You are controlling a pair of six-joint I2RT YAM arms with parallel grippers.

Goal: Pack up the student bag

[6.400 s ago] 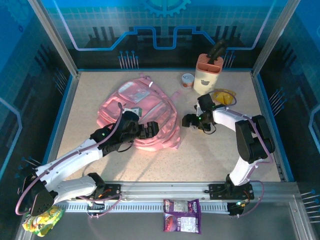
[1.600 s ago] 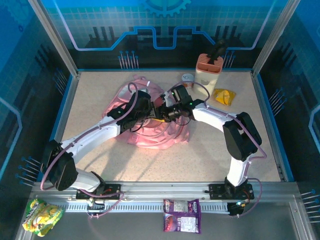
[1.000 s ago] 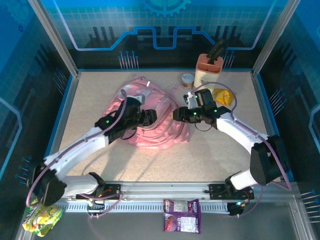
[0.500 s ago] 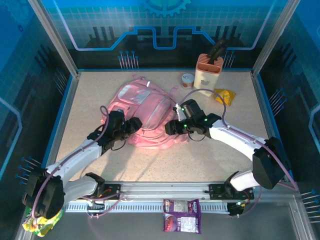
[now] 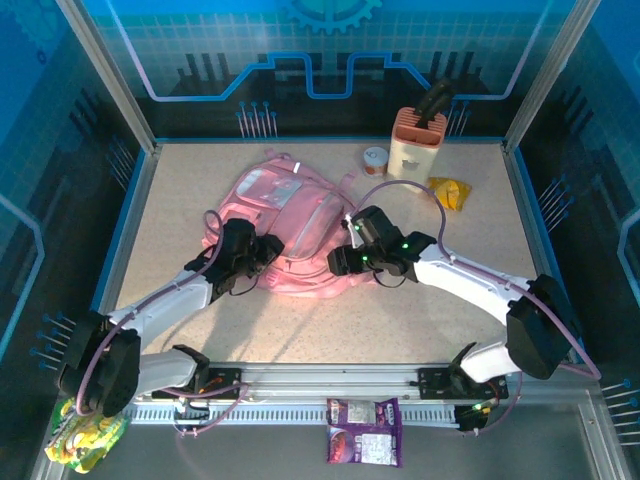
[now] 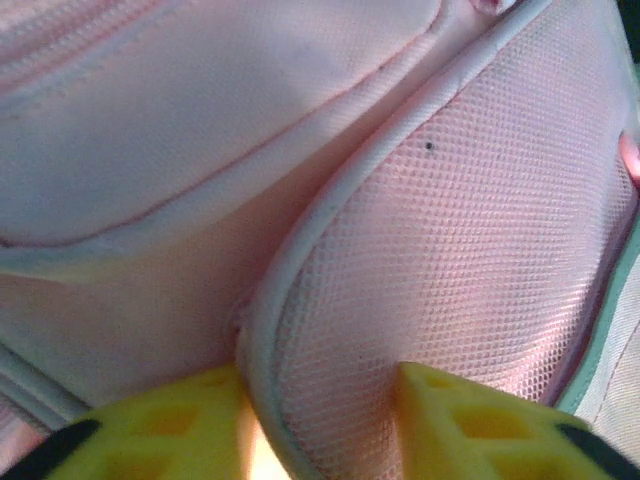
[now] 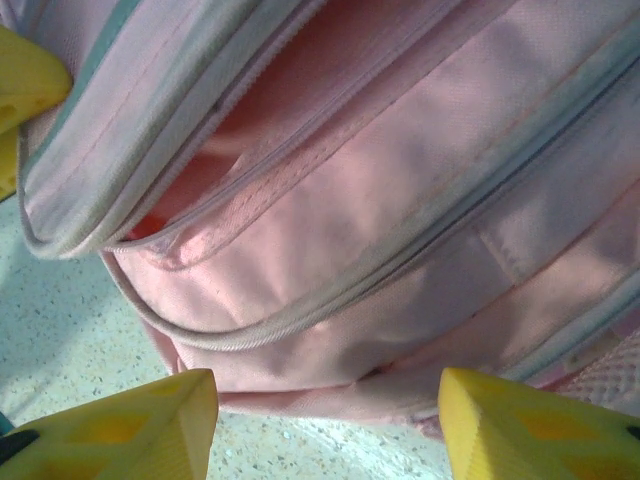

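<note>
The bag gapes beside the flap in my left gripper, so my right gripper will leave the bag's lower seam for the zipper at the flap's corner (image 7: 100, 242).
The student bag (image 5: 295, 215), a soft pink backpack with white trim, lies flat in the middle of the table. My left gripper (image 5: 262, 250) is at its left lower edge. In the left wrist view it (image 6: 320, 425) is still open on the student bag (image 6: 450, 250), with a fold of the mesh pocket and its white piping unpinched between the yellow fingers (image 6: 170, 425). My right gripper (image 5: 338, 262) sits at the bag's lower right edge. It (image 7: 330, 420) is open, with its wide-apart fingertips (image 7: 150, 420) on either side of the bag's seam (image 7: 330, 250), well above the tabletop.
A peach pen holder (image 5: 415, 145) with a dark item in it stands at the back right, with a small tin (image 5: 375, 160) beside it and a yellow packet (image 5: 448, 192) to its right. A purple packet (image 5: 363, 445) and a yellow-green snack bag (image 5: 85, 440) lie on the front rail.
Since a few seconds ago my left gripper has moved left and down, onto the bag's edge. My right gripper has risen and moved left to the bag's lower right corner. The bag has barely shifted.
</note>
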